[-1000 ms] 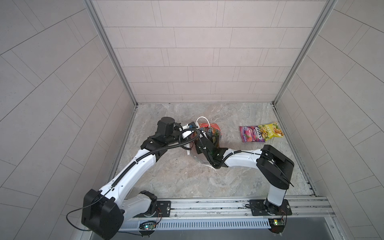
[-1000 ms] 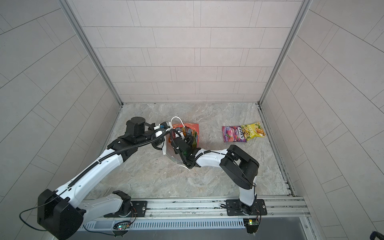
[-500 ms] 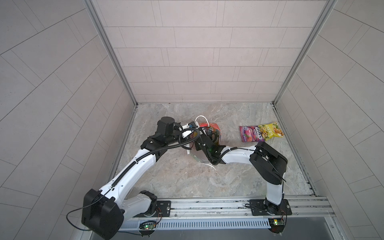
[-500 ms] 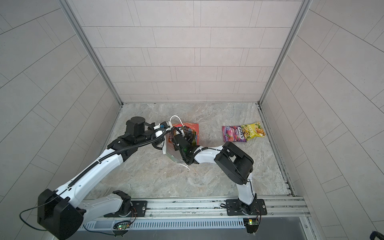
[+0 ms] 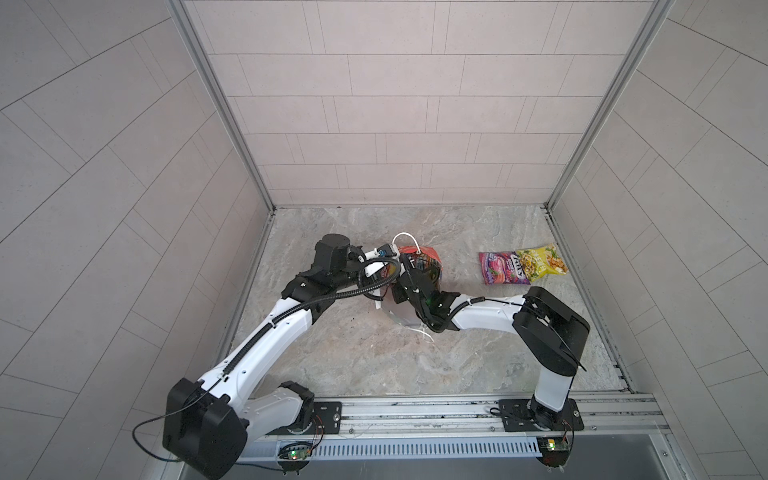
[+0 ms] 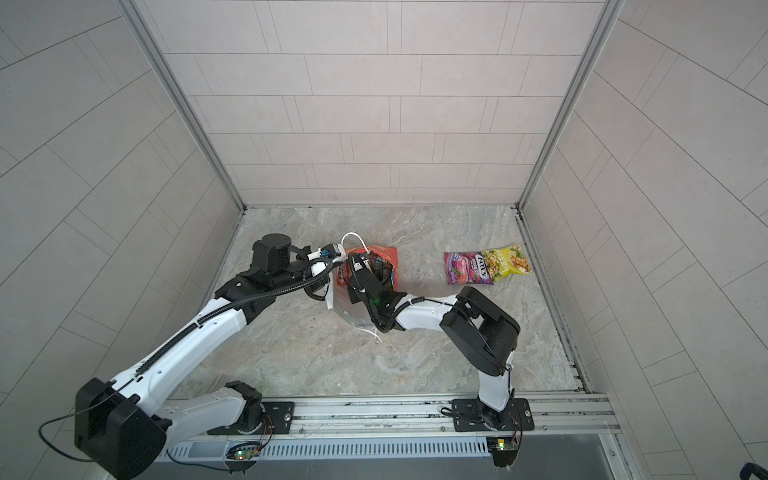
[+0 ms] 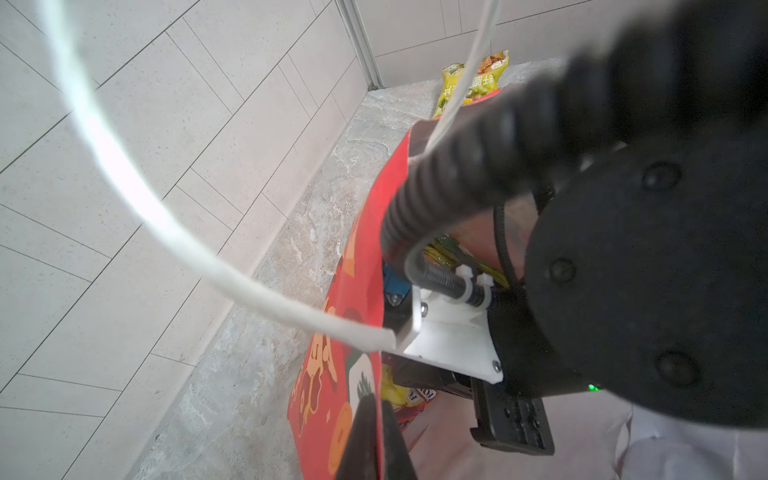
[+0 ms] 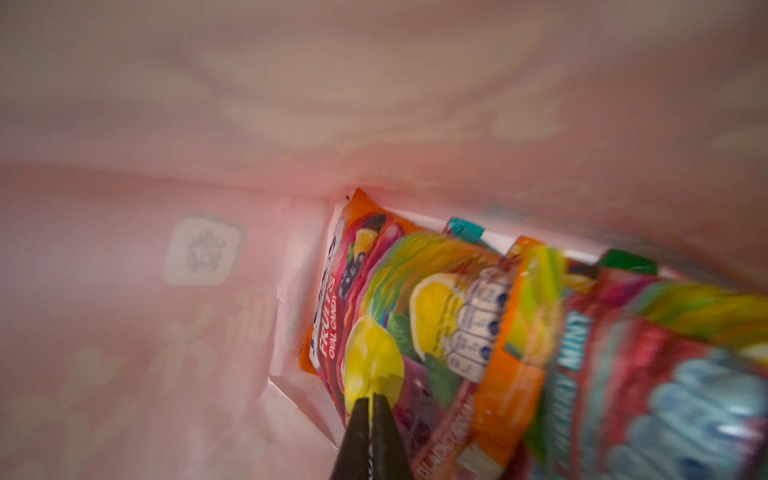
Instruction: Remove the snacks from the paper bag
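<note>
The right fingers, shut, meet only the snack packet's yellow side; next I back off, open wide, straddle the packet by its orange edge [image 8: 512,364].
The red paper bag [image 5: 430,257] [image 6: 388,259] stands mid-table, mouth up, in both top views. My left gripper [image 7: 376,405] is shut on the bag's red wall [image 7: 345,332] at the rim, one finger outside and one inside. My right gripper [image 8: 371,400] is deep inside the bag and hidden in the top views. It is shut on nothing, its tips at the yellow fruit printed on a snack packet [image 8: 374,361]. Several more snacks lie stacked beside it, among them an orange packet [image 8: 332,316] and a mint packet [image 8: 685,407]. Two snacks lie outside: a purple-pink packet [image 5: 500,268] [image 6: 467,268] and a yellow-green packet [image 5: 540,259] [image 6: 505,262].
The bag's white cord handle [image 5: 405,241] [image 7: 124,174] loops up by my left wrist. Tiled walls close the table at the back and both sides. A metal rail [image 5: 415,409] runs along the front edge. Bare marble table [image 5: 374,357] lies in front of the bag.
My right gripper's jaws have closed on nothing inside the bag. The right elbow swung a little left, then back right. The left arm and the bag have stayed put.
</note>
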### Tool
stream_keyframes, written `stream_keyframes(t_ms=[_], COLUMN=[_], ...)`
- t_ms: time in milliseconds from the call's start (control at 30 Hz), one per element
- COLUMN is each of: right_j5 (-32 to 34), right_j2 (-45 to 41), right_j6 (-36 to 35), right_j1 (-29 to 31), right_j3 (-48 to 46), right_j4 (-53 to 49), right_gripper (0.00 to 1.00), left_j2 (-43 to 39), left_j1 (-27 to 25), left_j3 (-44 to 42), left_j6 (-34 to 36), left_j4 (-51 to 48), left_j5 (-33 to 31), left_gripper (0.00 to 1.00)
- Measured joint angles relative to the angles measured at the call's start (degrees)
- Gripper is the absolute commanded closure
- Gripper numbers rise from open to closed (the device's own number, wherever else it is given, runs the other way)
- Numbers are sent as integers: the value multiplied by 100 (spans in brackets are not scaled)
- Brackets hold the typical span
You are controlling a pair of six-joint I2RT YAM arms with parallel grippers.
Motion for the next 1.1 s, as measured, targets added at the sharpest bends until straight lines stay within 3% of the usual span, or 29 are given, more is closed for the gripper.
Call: stream_keyframes(t_ms=[67,233,600,700,933,1100], right_j5=[22,87,111,118,22,-133], right_j2=[-92,-122,334,514,813,815], right_j6=[33,94,302,361,420,409], right_j1=[-20,-72,-142,-144,-199,-243], right_j3=[2,70,627,817,1043,1032], right_j4=[-72,-354,-743,-752,-599,-505], right_gripper=[56,47,42,46,84,93], left_j2=[0,0,7,7,7,9], left_j1=[2,0,2,4,9,9], left_j3=[0,0,0,0,-9,-9], left_j6=[0,2,2,2,4,24], left_j4=[7,15,83,85,79,87], left_j5=[-15,-17,-149,-238,-330,-358], left_gripper=[100,100,100,100,100,100])
